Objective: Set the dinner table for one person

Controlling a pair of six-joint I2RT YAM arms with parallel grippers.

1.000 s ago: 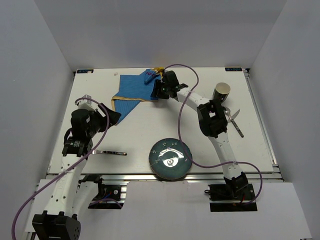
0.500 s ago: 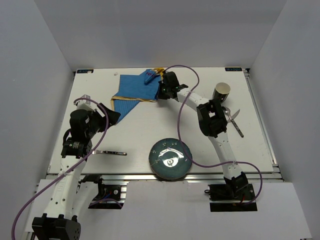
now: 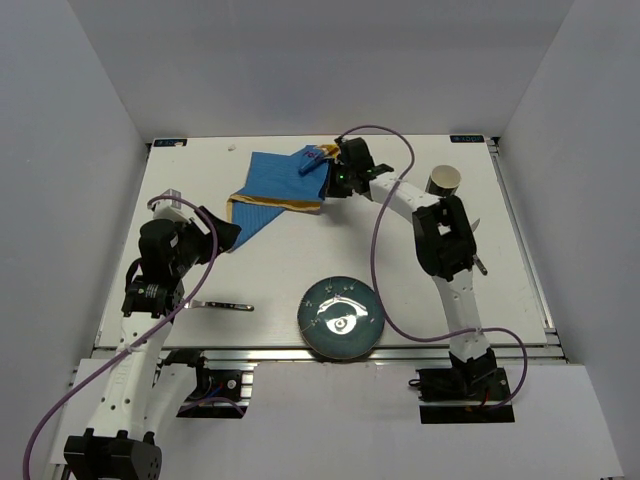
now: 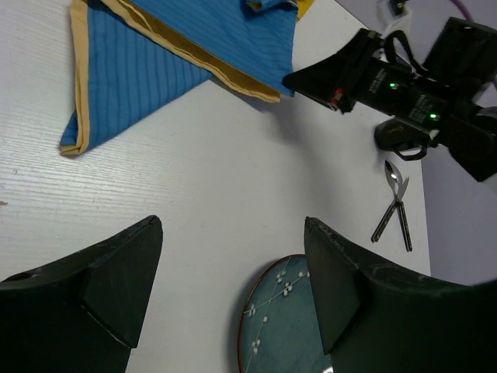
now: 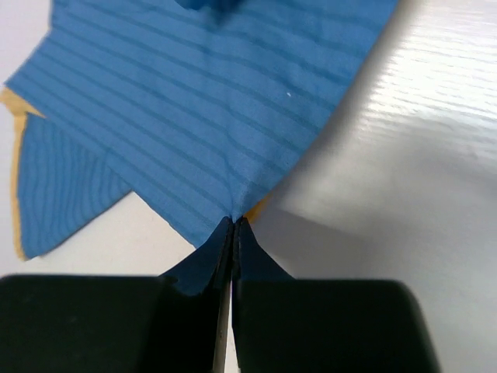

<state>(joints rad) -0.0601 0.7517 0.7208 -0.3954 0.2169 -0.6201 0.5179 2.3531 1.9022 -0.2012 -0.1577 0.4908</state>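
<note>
Next, I regrip the placemat's near corner [image 3: 314, 208] with my right gripper, as the placemat is doubled over along its yellow border, before my left gripper pulls the back corner open.
A crumpled blue placemat [image 3: 275, 180] with a yellow border lies at the back of the white dinner table [image 3: 280, 265]. My right gripper [image 3: 324, 188] is shut on the placemat's right corner. In the right wrist view the closed tips [image 5: 234, 222] pinch the blue cloth [image 5: 217, 101] at its point. My left gripper [image 3: 226, 235] hovers open over the table's left side, with nothing between its fingers [image 4: 124, 272]. It sits just short of the placemat's near fold [image 4: 147, 78]. A dark teal plate [image 3: 341, 318] rests near the front edge.
A fork [image 3: 222, 305] lies at the front left. A dark mug [image 3: 444, 182] stands at the back right. A spoon and knife [image 4: 396, 208] lie beside the right arm [image 3: 440, 240], partly hidden under it from above. The metal rail [image 3: 300, 352] runs along the front.
The right gripper has shut on the placemat's right corner and drawn it a little to the right. The left arm has barely moved.
</note>
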